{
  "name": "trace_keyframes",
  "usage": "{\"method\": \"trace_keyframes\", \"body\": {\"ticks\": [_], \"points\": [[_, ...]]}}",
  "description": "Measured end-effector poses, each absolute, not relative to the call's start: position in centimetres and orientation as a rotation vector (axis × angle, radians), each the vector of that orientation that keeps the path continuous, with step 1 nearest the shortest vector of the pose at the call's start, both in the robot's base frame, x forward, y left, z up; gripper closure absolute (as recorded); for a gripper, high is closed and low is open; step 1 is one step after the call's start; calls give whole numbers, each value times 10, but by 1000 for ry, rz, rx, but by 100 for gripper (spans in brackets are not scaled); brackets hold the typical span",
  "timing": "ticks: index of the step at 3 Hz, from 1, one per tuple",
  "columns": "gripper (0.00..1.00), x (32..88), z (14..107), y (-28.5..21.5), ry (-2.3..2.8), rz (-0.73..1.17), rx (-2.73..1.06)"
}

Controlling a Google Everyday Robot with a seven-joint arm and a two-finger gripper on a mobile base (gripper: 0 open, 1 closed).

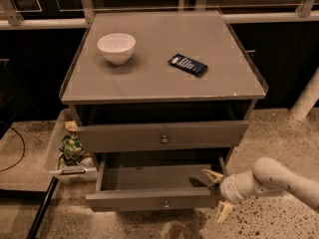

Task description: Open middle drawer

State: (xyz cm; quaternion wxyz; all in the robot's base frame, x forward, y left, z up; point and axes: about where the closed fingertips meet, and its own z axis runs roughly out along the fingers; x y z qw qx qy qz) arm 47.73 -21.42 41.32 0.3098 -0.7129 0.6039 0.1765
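The middle drawer is only part way out, with my gripper's open fingers straddling the drawer's front corner, so next I close on that corner (216,198) and pull it further.
The middle drawer (149,199) is a grey drawer with a small brass knob (166,203). It stands pulled well out of the grey cabinet (164,78), and its plain grey inside shows empty. My gripper (219,193) is at the right end of this drawer's front panel, low on the right. It is open, with one yellowish finger (213,176) above the panel's corner and the other (223,211) below it. The white arm (279,179) comes in from the right.
The drawer above (162,136) has a brass knob and a dark gap over it. A white bowl (116,47) and a dark blue packet (188,64) lie on the cabinet top. A white bin (57,151) with snack bags stands on the floor at the left. A white post (306,101) is at the right.
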Motion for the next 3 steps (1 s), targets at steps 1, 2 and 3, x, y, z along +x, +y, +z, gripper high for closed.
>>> {"method": "trace_keyframes", "body": {"ticks": [1, 2, 3], "points": [[0, 478, 396, -209, 1617, 503, -1894], [0, 474, 383, -206, 1644, 536, -1899], [18, 474, 383, -206, 1644, 537, -1899]]}}
